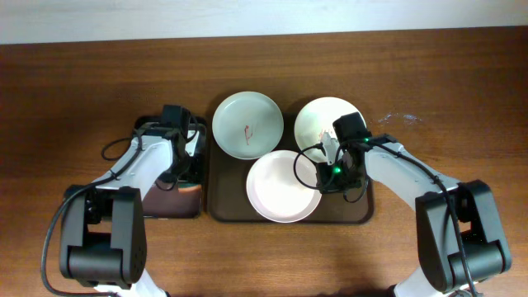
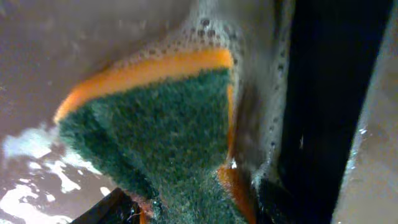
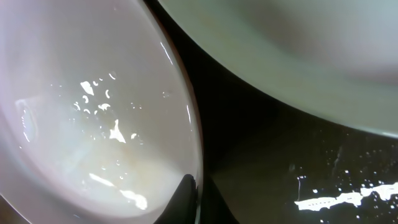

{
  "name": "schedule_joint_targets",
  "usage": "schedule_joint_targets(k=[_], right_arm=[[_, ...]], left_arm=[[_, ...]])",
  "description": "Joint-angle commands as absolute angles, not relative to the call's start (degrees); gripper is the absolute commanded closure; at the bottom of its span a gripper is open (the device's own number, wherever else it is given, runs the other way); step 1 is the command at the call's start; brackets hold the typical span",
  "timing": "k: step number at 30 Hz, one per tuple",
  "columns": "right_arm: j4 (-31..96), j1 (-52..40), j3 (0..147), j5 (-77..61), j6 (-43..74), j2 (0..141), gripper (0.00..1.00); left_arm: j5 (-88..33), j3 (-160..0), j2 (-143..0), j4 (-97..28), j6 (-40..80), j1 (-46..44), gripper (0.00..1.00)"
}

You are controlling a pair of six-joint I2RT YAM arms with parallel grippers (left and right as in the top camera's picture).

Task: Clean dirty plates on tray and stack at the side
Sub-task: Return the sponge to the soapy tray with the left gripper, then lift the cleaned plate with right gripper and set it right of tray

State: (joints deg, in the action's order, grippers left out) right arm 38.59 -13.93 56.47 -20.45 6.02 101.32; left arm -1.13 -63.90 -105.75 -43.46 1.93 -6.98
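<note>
My right gripper will release the near plate so that it rests on the bare wooden table [image 1: 407, 143] next to the pale greenish-white plate.
The dark brown tray [image 1: 227, 208] holds three plates. The far-left plate [image 1: 247, 125] has a red smear in its centre. The far-right plate [image 1: 322, 122] is pale greenish-white. The near plate [image 1: 276, 188] is white and wet. My right gripper [image 1: 327, 172] is shut on the near plate's right rim. In the right wrist view its fingers [image 3: 196, 200] pinch that rim [image 3: 81, 112], with the far-right plate [image 3: 298, 50] above. My left gripper [image 1: 176, 172] is down in the black tray [image 1: 169, 205]. It is open [image 2: 199, 208] around the green-orange sponge [image 2: 161, 124].
The black tray's dark wall [image 2: 323, 93] stands right beside the sponge, with foam and wet film around it. The brown tray's floor [image 3: 261, 162] is wet between the plates. Bare wooden table [image 1: 445, 99] lies on both sides of the trays.
</note>
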Motion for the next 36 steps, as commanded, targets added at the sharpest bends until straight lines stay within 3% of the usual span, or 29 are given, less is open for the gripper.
schedule_joint_targets(k=[1, 2, 3, 4, 5, 8, 10, 12, 15, 19, 21, 23, 26, 27, 28, 29, 30, 36], right_arm=[[40.27, -14.35, 58.11, -20.29, 4.84, 98.37, 0.96], [40.27, -14.35, 58.72, -20.25, 4.75, 96.84, 0.96], [40.38, -14.35, 59.29, -19.75, 4.78, 95.42, 0.96], [40.91, -14.41, 60.07, -17.39, 4.78, 93.30, 0.96], [41.41, -14.70, 60.58, -14.57, 4.78, 91.94, 0.96], [42.30, -17.80, 61.43, -0.05, 4.78, 86.63, 0.96], [42.17, -20.93, 61.47, 8.82, 4.80, 84.20, 0.96], [42.17, -24.18, 61.47, 17.39, 4.99, 82.61, 0.96], [41.30, -28.60, 61.47, 26.15, 4.99, 81.71, 0.96], [39.33, -34.72, 61.67, 41.80, 4.99, 81.71, 0.96], [38.68, -36.73, 62.08, 44.91, 4.99, 81.71, 0.96], [38.52, -37.91, 63.09, 46.22, 4.99, 81.71, 0.96], [38.57, -37.87, 65.67, 49.30, 4.99, 81.67, 0.96], [38.57, -37.87, 66.67, 49.63, 4.97, 81.67, 0.96], [38.54, -37.87, 67.61, 49.60, 4.99, 81.67, 0.96], [38.54, -37.87, 68.20, 49.60, 4.99, 81.67, 0.96], [38.54, -37.87, 68.88, 49.58, 4.99, 81.67, 0.96], [38.48, -37.34, 70.96, 49.56, 5.04, 79.96, 0.96]], left_arm=[[-2.59, -62.11, -105.41, -44.23, 1.67, -6.74, 0.48], [-2.57, -62.11, -105.41, -44.05, 1.69, -6.74, 0.59], [-2.57, -62.11, -105.41, -43.66, 1.67, -6.74, 0.83], [-1.83, -62.11, -105.41, -43.11, 1.69, -6.74, 0.95], [-0.21, -62.13, -105.41, -42.89, 1.69, -6.74, 1.00], [2.76, -62.54, -105.41, -42.74, 1.69, -6.74, 1.00], [2.28, -62.67, -105.41, -42.78, 1.72, -6.74, 0.48], [2.33, -62.67, -105.41, -42.78, 1.69, -6.74, 0.37], [2.33, -62.67, -105.41, -42.70, 1.69, -6.74, 0.30], [2.31, -62.67, -105.41, -42.52, 1.69, -6.74, 0.28], [2.31, -62.67, -105.41, -42.30, 1.69, -6.74, 0.47], [2.33, -62.67, -105.41, -42.28, 1.69, -6.74, 1.00], [2.35, -62.67, -105.41, -42.28, 1.69, -6.74, 1.00], [2.35, -62.67, -105.41, -42.26, 1.69, -6.74, 0.63], [2.35, -62.67, -105.41, -42.06, 1.69, -6.74, 0.49], [2.35, -62.67, -105.41, -41.85, 1.69, -6.74, 0.44], [2.35, -62.67, -105.41, -41.36, 1.69, -6.74, 0.32], [2.35, -64.27, -105.38, -39.00, 1.69, -6.74, 0.28]])
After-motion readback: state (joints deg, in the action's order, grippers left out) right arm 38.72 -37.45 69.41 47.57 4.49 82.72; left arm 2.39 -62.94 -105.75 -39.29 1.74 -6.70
